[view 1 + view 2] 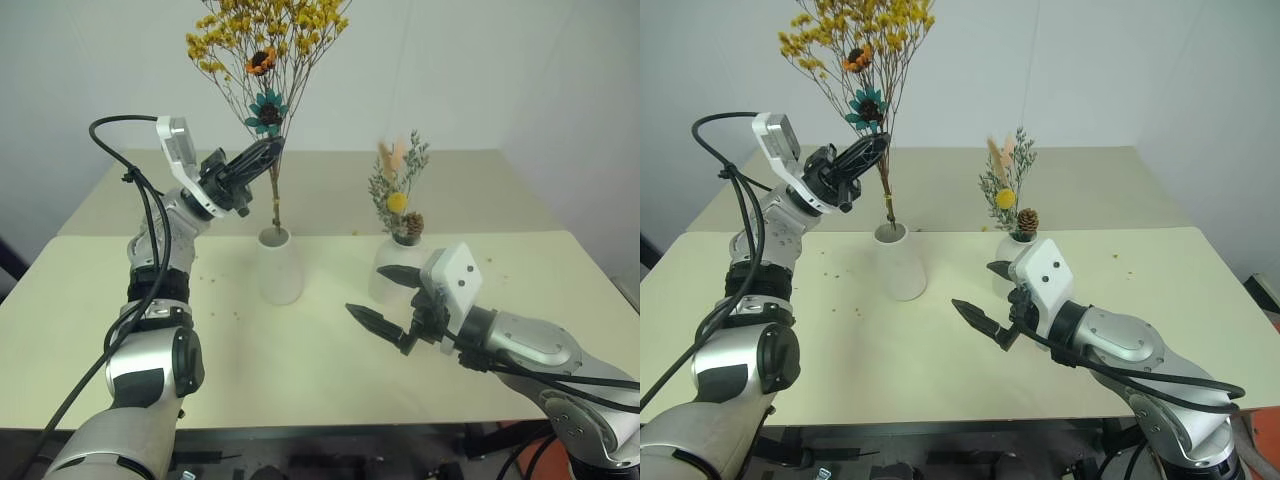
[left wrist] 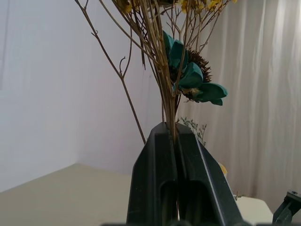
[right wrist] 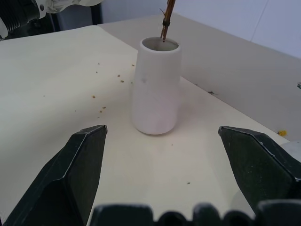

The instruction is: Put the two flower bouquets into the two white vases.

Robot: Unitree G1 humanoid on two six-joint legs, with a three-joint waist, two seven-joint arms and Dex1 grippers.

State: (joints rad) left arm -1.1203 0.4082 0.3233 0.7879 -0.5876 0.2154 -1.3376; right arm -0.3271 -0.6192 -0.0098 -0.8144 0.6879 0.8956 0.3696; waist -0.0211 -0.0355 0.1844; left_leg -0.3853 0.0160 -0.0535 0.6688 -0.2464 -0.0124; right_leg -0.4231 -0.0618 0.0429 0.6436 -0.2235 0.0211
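I will release the large yellow bouquet from my left gripper with its stems down inside the opening of the tapered white vase point(image 1: 274, 238).
My left gripper point(image 1: 262, 155) is shut on the stems of the large yellow bouquet point(image 1: 268, 40), just below its teal flower point(image 2: 193, 80). The bouquet stands nearly upright, and its stem ends point(image 3: 164, 23) reach the mouth of the tapered white vase point(image 1: 279, 265). The smaller grey-green bouquet point(image 1: 398, 195), with pine cone and yellow ball, stands in the round white vase point(image 1: 388, 256). My right gripper point(image 1: 372, 293) is open and empty, low in front of that round vase and partly covering it. It points toward the tapered vase point(image 3: 156, 89).
Both vases stand on a pale yellow table point(image 1: 300, 380) strewn with small flower crumbs point(image 3: 101, 109). A second table point(image 1: 470, 185) adjoins it behind, against a white wall. A black cable point(image 1: 120, 125) loops off my left arm.
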